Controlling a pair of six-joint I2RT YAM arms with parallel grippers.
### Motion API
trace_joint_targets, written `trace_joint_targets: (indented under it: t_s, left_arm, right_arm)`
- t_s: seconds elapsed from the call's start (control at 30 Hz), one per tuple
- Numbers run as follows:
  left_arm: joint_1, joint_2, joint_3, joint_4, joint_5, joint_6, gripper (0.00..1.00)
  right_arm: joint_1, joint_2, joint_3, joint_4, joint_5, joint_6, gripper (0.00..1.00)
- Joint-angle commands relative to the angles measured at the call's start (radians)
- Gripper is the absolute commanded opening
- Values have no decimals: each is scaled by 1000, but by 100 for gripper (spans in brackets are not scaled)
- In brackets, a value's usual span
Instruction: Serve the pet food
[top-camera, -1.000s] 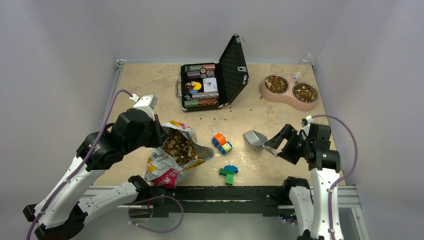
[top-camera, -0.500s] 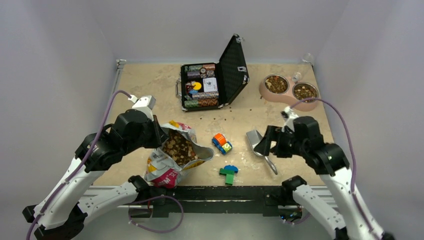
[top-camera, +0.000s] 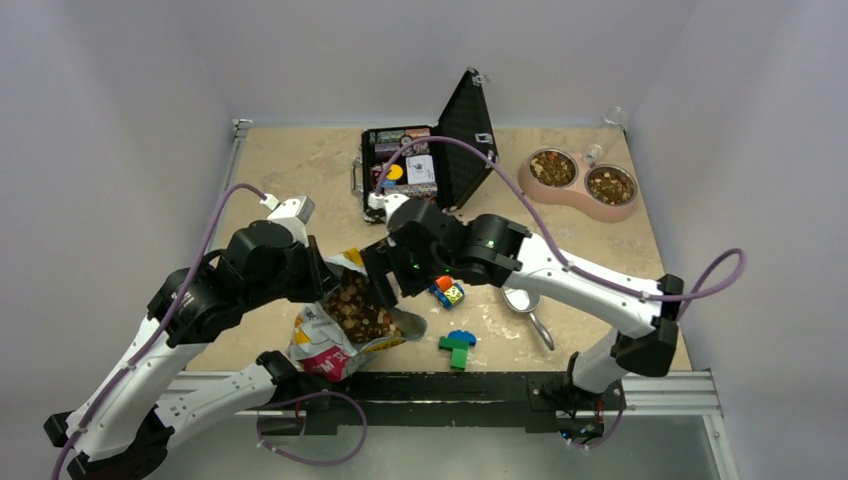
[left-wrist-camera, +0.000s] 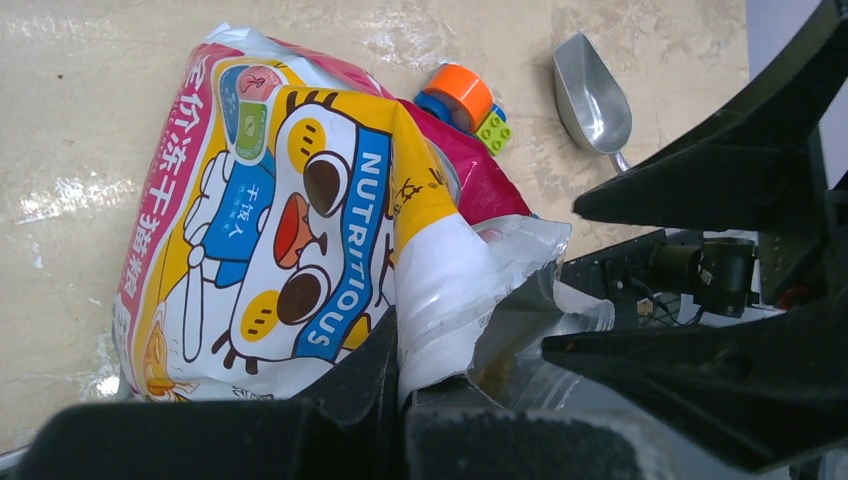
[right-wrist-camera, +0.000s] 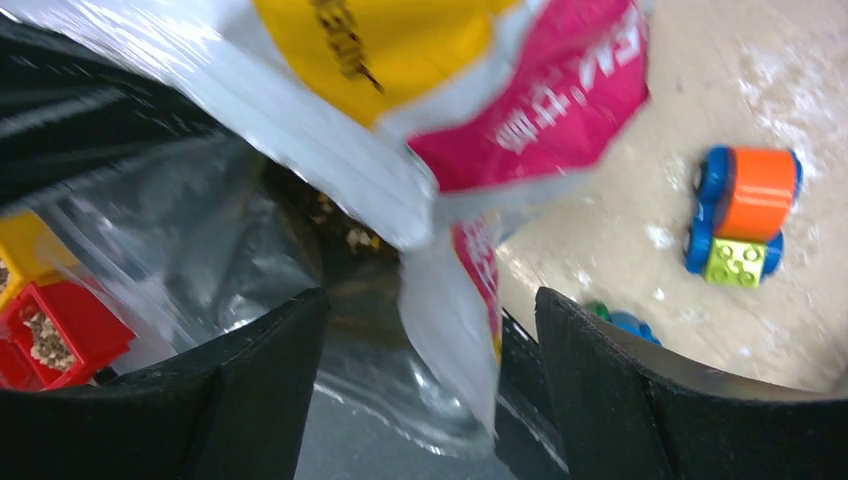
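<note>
My right gripper needs to hold the loose edge of the bag, as my left gripper is midway along the bag's white rim, before my left gripper takes the bag opening's near corner (top-camera: 350, 346).
The pet food (top-camera: 355, 305) fills an open, colourful bag (top-camera: 330, 340) lying at the near left of the table. My left gripper (top-camera: 322, 272) is shut on the bag's torn white rim (left-wrist-camera: 450, 290), holding the mouth up. My right gripper (top-camera: 383, 283) has reached across to the opposite side of the mouth. In the right wrist view it (right-wrist-camera: 430, 390) is open, with the bag's loose edge (right-wrist-camera: 455, 320) hanging between its fingers (right-wrist-camera: 260, 390) and touching neither. More pet food sits in both cups of the pink double bowl (top-camera: 580, 203) at the far right.
A metal scoop (top-camera: 522, 300) lies on the table under the right arm. A toy car (top-camera: 447, 291) and green and blue blocks (top-camera: 458, 346) sit just right of the bag. An open black case (top-camera: 455, 140) stands at the back. Stray kibble dots the tabletop.
The right arm left the scoop on the table and swung left across to the bag's mouth. The left arm kept its hold on the rim.
</note>
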Motion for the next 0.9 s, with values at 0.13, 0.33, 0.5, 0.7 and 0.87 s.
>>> trace_joint_targets:
  t_s: [0.13,0.33,0.5,0.7,0.87]
  left_arm:
    - [-1,-49,78,12,96,-36,0]
    - [-1,-49,98,33,126,-13,0]
    - [-2,-17,199,-22,144,89,16]
    - [-1,34,193,-11,253,240,50]
    - [-1,125,180,-18,361,358,85]
  right_arm:
    - [57,157,217,-92,212,108,55]
    - [58,188,268,-142,225,224,5]
    - [49,244,542,-320,267,285,0]
    - [-85,168,476,-281,58,496,0]
    - [-187,98,336,-124,-115,656,0]
